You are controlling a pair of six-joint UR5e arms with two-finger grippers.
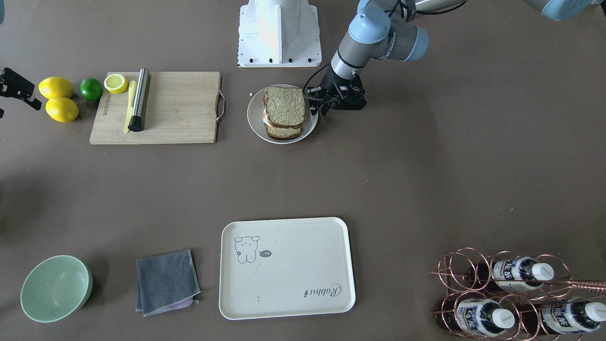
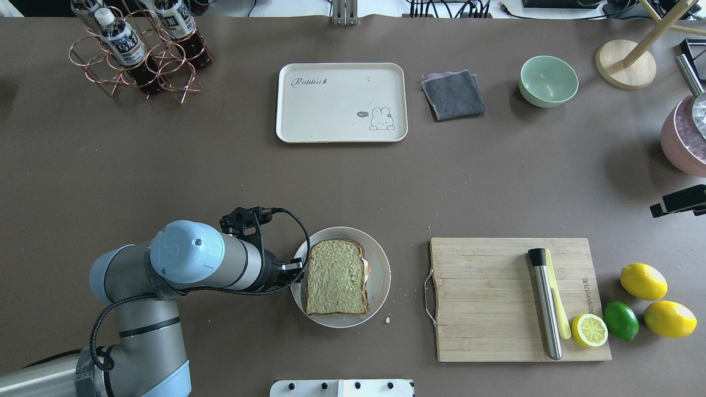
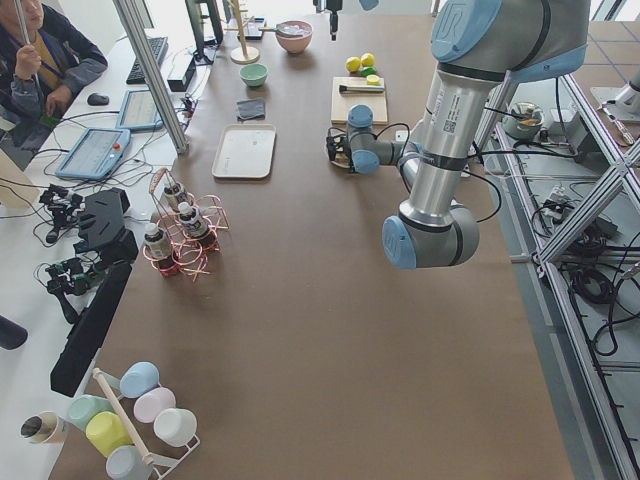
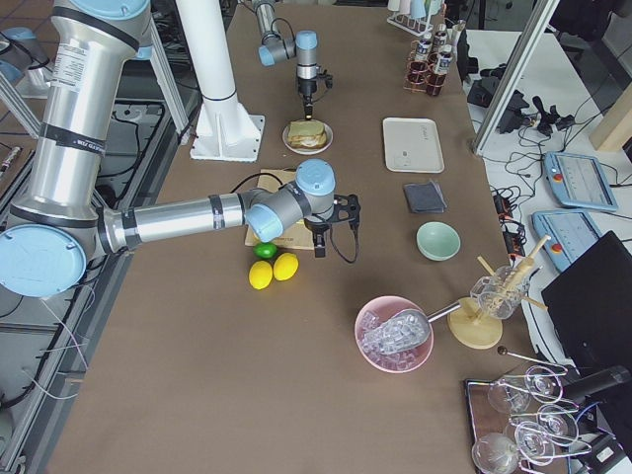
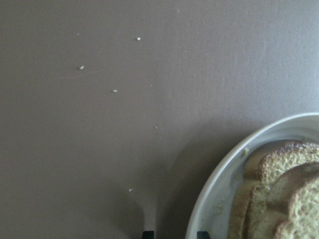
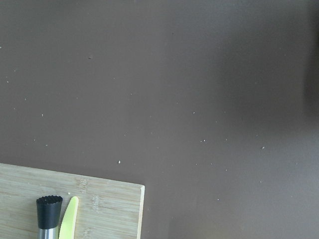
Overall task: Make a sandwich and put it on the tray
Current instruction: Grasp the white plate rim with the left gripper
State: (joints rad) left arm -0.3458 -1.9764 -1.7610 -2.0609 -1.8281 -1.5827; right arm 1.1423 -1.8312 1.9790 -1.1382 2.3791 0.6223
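Note:
My left hand will release the white plate in the middle of the cream tray (image 1: 291, 270), between drawing and script.
The sandwich (image 1: 284, 106), two slices of greenish-tan bread with a bit of egg (image 2: 366, 268) showing at the edge, lies on a white plate (image 2: 380, 275). My left gripper (image 2: 295, 271) is low at the plate's left rim. In the left wrist view its jaws stand apart, the two fingertips (image 5: 148, 233) either side of the plate rim (image 5: 214, 174). The cream tray (image 2: 342, 102) with the "Rabbit" script lies empty at the table's far side. My right gripper (image 2: 681, 201) hovers at the table's right edge, beyond the cutting board. It is open.
A wooden cutting board (image 2: 496, 298) holds a steel muddler (image 2: 545, 303), a yellow knife and a lemon half (image 2: 589, 330). Two lemons (image 2: 656, 300) and a lime (image 2: 620, 320) lie beside it. Grey cloth (image 2: 453, 94), green bowl (image 2: 548, 80), bottle rack (image 2: 138, 49) at the far side.

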